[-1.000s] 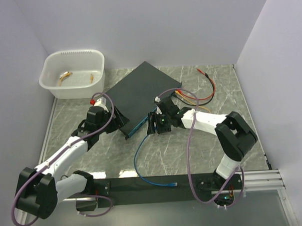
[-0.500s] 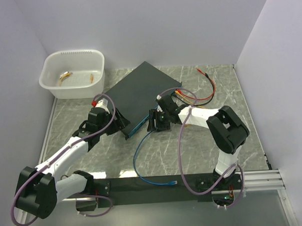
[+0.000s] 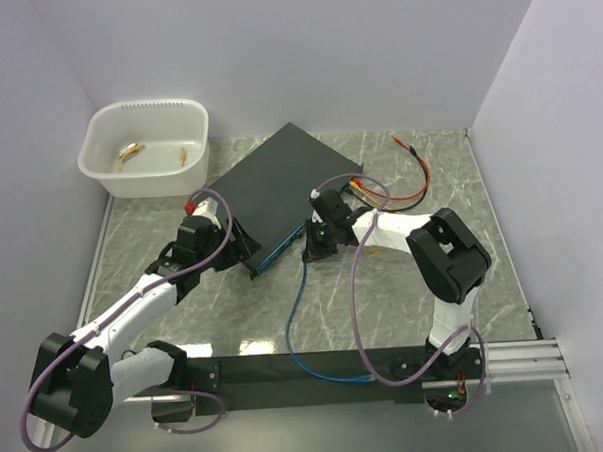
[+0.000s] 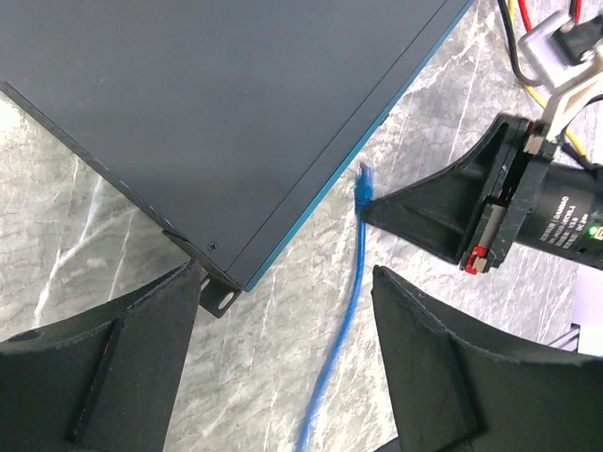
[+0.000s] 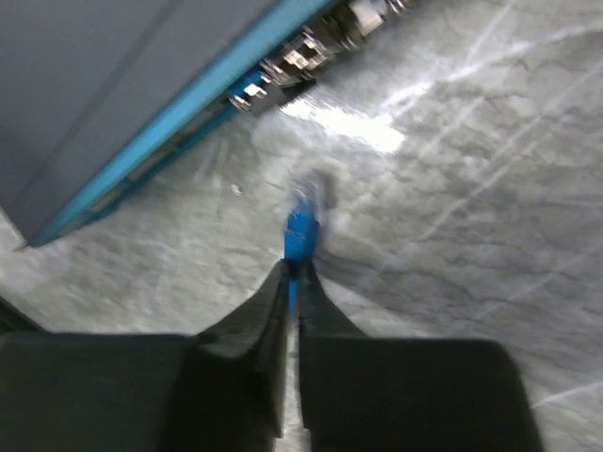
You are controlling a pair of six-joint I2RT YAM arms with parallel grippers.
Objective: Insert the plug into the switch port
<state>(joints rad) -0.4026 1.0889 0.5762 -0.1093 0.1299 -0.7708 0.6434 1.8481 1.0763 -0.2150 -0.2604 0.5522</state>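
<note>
My right gripper needs to lift the blue plug clear, as it slants to the switch's side, and pass it to my left gripper by the switch's near corner [image 3: 254, 275].
The switch is a flat black box [image 3: 280, 182] with a narrow teal-blue face [image 3: 280, 250] [image 4: 330, 184]. Its row of switch ports [image 5: 306, 55] looks blurred in the right wrist view. The blue plug [image 5: 301, 231] [image 4: 364, 180] points at that face, a short gap away. My right gripper [image 5: 294, 273] [image 3: 310, 249] is shut on the blue cable just behind the plug. The cable [image 3: 295, 311] trails toward the front rail. My left gripper [image 4: 285, 282] [image 3: 240, 247] stands open at the box's near corner, with nothing between its fingers but cable and table below.
A white tub [image 3: 146, 148] with a few small items stands at the back left. Red, orange and yellow wires [image 3: 405, 186] lie behind the right arm. Walls close both sides. A black rail [image 3: 318, 367] runs along the front edge.
My right gripper has closed on the blue cable behind the plug and shifted slightly toward the teal face. The cable's loop has swung right. The left arm has stayed still.
</note>
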